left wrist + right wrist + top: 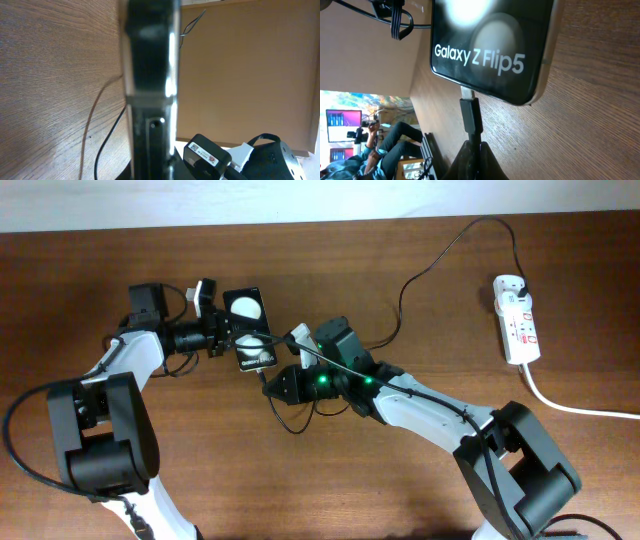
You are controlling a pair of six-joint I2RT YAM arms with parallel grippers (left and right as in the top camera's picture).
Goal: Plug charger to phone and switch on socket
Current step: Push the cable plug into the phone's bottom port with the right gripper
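Note:
The robot's left gripper should set the phone free, lying flat on the wooden table [281, 360] beside the fingertips of the right gripper.
The phone [250, 330] is held up above the wooden table, its glossy face showing two white spots. My left gripper [222, 337] is shut on its left edge; in the left wrist view the phone's edge [150, 90] fills the middle. My right gripper [268, 385] is shut on the charger's connector [471, 117]. The connector's metal tip meets the phone's bottom edge [485, 50], with some metal still showing. The charger's thin black cable [420, 275] loops across the table to a black plug [520, 286] in the white socket [518, 320] at the far right.
The socket's thick white cord [570, 408] runs off the right edge. The right arm's camera box [205, 155] sits to the right of the phone. Both arm bases stand at the table's front.

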